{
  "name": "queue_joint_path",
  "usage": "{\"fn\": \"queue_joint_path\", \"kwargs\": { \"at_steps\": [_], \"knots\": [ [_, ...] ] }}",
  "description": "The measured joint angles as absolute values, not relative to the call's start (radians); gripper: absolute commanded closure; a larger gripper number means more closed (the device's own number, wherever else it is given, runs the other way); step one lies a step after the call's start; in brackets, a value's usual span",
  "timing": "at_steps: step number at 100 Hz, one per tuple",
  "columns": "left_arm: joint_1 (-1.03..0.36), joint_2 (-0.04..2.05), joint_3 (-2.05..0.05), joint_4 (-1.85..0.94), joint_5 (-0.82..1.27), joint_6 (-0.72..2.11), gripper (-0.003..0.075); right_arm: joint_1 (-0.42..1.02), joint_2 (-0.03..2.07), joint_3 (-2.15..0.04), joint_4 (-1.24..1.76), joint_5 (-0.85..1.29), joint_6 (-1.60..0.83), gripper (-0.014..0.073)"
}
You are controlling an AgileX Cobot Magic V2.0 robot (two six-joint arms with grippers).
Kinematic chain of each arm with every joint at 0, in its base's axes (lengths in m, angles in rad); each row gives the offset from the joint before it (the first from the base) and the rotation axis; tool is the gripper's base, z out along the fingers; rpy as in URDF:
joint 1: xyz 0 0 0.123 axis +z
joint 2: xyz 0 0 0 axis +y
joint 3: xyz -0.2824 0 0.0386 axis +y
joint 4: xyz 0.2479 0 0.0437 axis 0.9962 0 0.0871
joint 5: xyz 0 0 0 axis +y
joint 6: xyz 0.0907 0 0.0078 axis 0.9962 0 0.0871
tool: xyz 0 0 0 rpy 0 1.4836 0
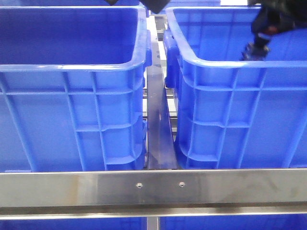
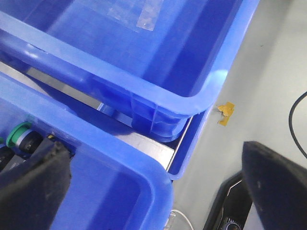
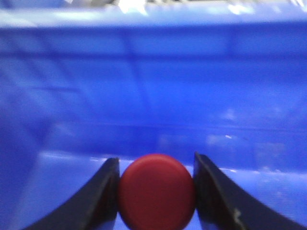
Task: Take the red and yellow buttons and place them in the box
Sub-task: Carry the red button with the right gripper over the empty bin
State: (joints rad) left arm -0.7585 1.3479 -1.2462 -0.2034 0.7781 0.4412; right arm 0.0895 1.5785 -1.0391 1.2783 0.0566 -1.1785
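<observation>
Next, I release the dark red button with my right gripper close to the far side inside the blue crate point(image 1: 245, 55) below it.
My right gripper point(image 3: 156, 191) is shut on the dark red button point(image 3: 156, 191), whose round cap sits squeezed between the two black fingers, low inside a blue crate point(image 3: 153, 96). In the front view the right gripper point(image 1: 253, 50) dips into the right-hand crate point(image 1: 230, 105). My left gripper point(image 2: 153, 191) is open and empty, its fingers point(image 2: 33, 184) spread wide over a crate's corner rim point(image 2: 144, 167). The yellow button is out of view.
The left-hand crate point(image 1: 72, 96) shows a bare inside. A green-capped button point(image 2: 19, 135) and dark parts lie in the crate under my left gripper. A steel rail point(image 1: 153, 189) runs across the front, a metal strip point(image 1: 157, 124) between the crates.
</observation>
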Motion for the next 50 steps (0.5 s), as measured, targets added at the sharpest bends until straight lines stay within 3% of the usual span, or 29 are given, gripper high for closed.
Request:
{"fn": "queue_joint_path", "kwargs": {
  "at_steps": [50],
  "knots": [
    [-0.759, 1.348, -1.246, -0.201, 0.778, 0.441, 0.0052, 0.088, 1.846, -1.23, 1.288, 0.037, -1.203, 0.0372]
  ]
}}
